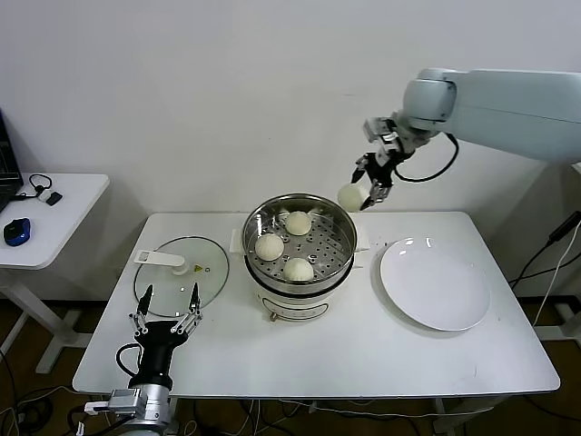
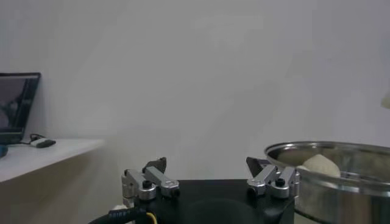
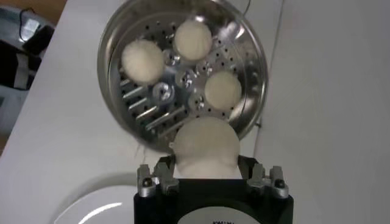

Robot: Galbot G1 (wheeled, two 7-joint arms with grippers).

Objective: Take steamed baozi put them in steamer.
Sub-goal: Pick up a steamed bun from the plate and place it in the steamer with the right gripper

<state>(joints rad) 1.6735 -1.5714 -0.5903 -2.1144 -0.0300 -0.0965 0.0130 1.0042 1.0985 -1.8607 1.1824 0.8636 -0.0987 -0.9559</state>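
Note:
My right gripper is going to let go of the baozi on the bare part of the steamer's bottom, on the side facing the white plate (image 1: pixel 330 248) (image 3: pixel 170 118), next to the other baozi.
The steel steamer (image 1: pixel 344 228) stands mid-table on its white cooker base and holds three cream-white baozi (image 1: pixel 270 246) (image 1: pixel 299 222) (image 1: pixel 299 269). My right gripper (image 1: pixel 360 195) is shut on another baozi (image 1: pixel 350 196), held in the air above and just behind the steamer's far right rim. From the right wrist that held baozi (image 3: pixel 206 148) fills the jaws, with the steamer (image 3: pixel 255 76) and its three buns below. My left gripper (image 1: pixel 166 314) stands open and empty near the table's front left corner; its fingers (image 2: pixel 266 175) are spread wide.
A glass lid (image 1: pixel 205 277) with a white handle lies flat left of the steamer. An empty white plate (image 1: pixel 436 283) lies to its right. A side table (image 1: pixel 64 218) at far left carries a blue mouse and small items.

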